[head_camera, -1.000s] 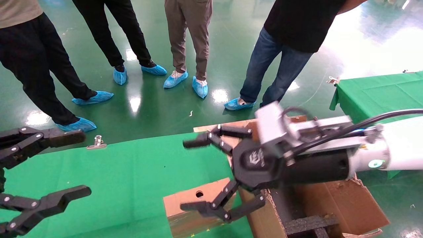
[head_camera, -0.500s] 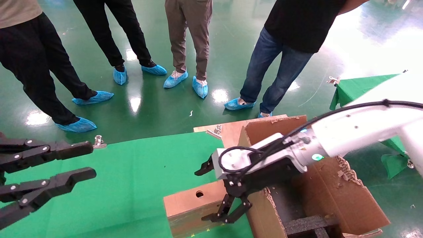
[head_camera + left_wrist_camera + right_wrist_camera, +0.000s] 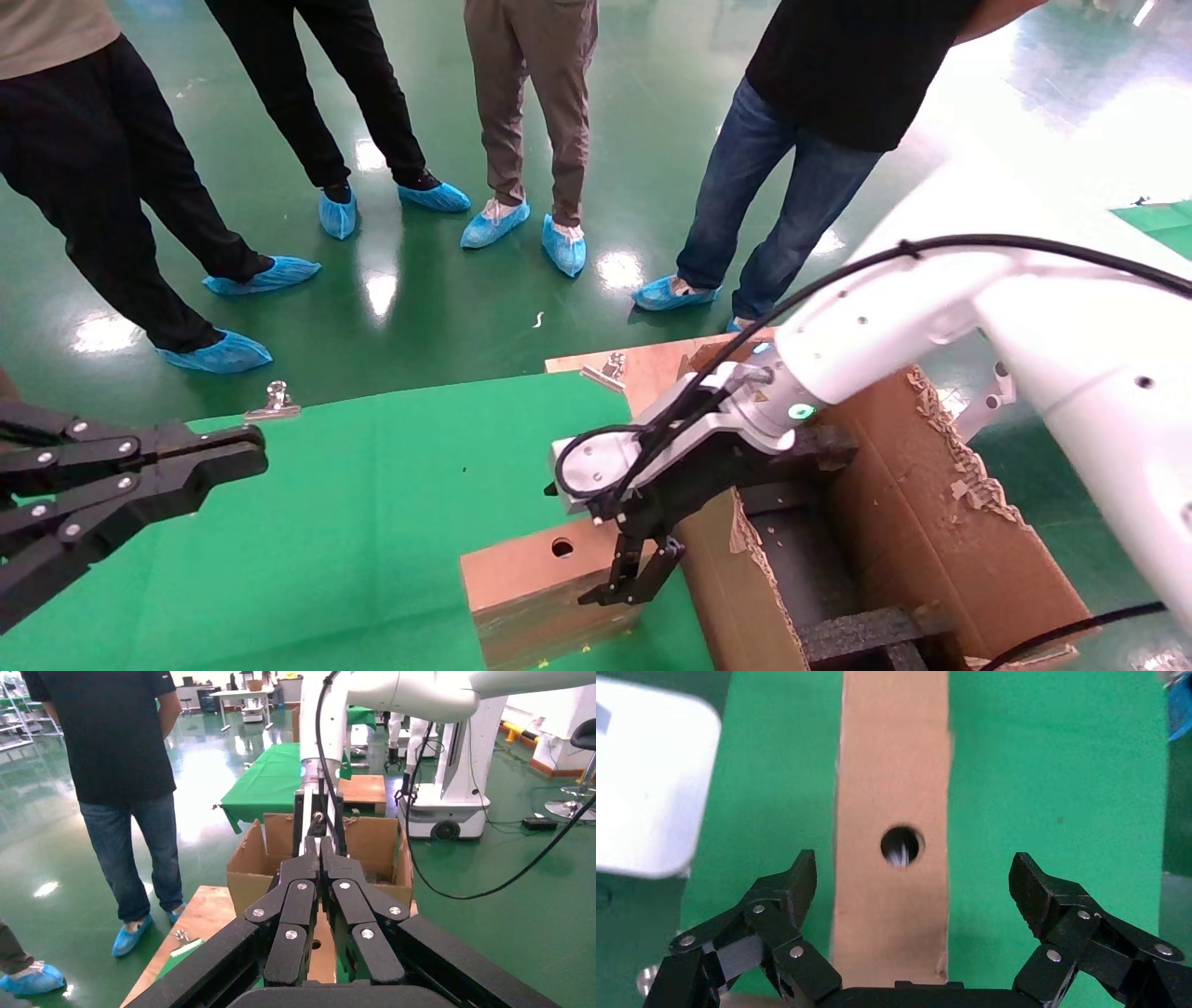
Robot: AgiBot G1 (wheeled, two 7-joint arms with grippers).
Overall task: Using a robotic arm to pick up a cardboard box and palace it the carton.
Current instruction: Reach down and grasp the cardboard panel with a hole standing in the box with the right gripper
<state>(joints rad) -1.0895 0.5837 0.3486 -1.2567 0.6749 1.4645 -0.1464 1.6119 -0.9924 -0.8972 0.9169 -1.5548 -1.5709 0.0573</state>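
Observation:
Next, I close my right gripper on the long sides of the cardboard box, between its round hole and its end [image 3: 604, 553] [image 3: 890, 913] beside the carton.
The small brown cardboard box [image 3: 531, 578] stands on the green cloth at the near edge, its narrow face with a round hole [image 3: 902, 844] turned up. My right gripper [image 3: 626, 578] on the white arm points down over the box's right end. It is open, and in the right wrist view the gripper [image 3: 912, 871] has a finger on either side of the box [image 3: 891, 762], not touching it. The large carton [image 3: 913, 522] with torn flaps stands just right of the box. My left gripper [image 3: 251, 452] hangs shut and empty at the far left.
Black foam inserts [image 3: 866, 629] lie inside the carton. Several people stand on the green floor beyond the table. Metal clips [image 3: 273, 403] sit at the table's far edge. A bare wooden board [image 3: 652, 368] shows behind the carton. Another green table [image 3: 1155, 219] is at the far right.
The right arm swung from level to pointing down and dropped over the box's right end, still open. The left gripper's fingers closed from wide open to shut.

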